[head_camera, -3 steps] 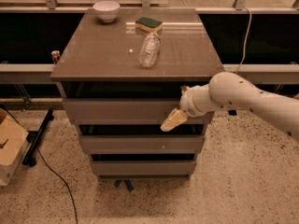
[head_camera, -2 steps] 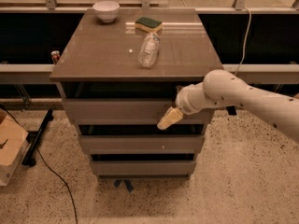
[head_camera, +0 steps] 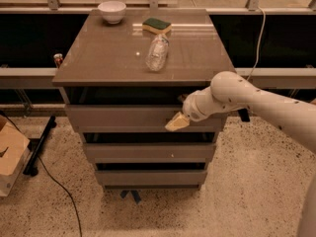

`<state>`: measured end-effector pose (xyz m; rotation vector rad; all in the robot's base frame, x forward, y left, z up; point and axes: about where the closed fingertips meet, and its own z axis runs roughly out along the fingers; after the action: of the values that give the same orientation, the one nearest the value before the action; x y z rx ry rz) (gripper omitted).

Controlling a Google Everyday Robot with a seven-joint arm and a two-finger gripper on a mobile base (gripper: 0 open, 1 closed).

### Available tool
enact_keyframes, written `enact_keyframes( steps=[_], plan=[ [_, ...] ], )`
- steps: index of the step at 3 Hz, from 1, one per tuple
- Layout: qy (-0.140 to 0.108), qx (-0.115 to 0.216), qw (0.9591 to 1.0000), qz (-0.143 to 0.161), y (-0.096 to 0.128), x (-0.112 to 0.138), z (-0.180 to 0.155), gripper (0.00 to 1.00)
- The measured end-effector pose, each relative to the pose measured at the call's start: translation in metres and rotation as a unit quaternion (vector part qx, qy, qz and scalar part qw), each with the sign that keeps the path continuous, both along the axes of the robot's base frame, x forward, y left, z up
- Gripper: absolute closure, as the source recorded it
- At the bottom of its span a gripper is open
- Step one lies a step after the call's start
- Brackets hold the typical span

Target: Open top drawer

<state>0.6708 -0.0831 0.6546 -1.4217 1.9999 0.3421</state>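
Observation:
Next, I close my gripper on the top drawer's upper edge (head_camera: 174, 107) before pulling, since my gripper's open fingers are already on either side of that edge.
The top drawer (head_camera: 123, 118) is the widest, tallest of three grey-brown fronts under the cabinet top, a plain flat panel with no handle. A dark gap shows above it. My gripper (head_camera: 177, 122) comes in from the right on a white arm (head_camera: 256, 100). One pale yellowish fingertip is held out before the right part of the top drawer's front, and the other finger is in the gap behind the panel's upper edge. The wrist hides the panel's top right corner.
On the cabinet top (head_camera: 98, 48) lie a clear plastic bottle (head_camera: 157, 53), a green-and-yellow sponge (head_camera: 156, 25) and a white bowl (head_camera: 112, 11). Two shorter drawer fronts (head_camera: 148, 152) sit below. A cardboard box (head_camera: 10, 154) and a black cable (head_camera: 54, 181) are on the floor at left.
The gripper has moved left along the top drawer's front, from near its right end toward the middle. The drawer front looks unchanged.

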Motion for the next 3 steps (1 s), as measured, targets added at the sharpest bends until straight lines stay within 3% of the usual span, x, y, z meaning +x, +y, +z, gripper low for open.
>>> enact_keyframes(
  steps=[2, 3],
  plan=[
    [0.003, -0.003, 1.0000, 0.003, -0.002, -0.003, 0.008, 0.89],
    [0.003, -0.003, 1.0000, 0.003, -0.002, -0.003, 0.013, 0.73]
  ],
)
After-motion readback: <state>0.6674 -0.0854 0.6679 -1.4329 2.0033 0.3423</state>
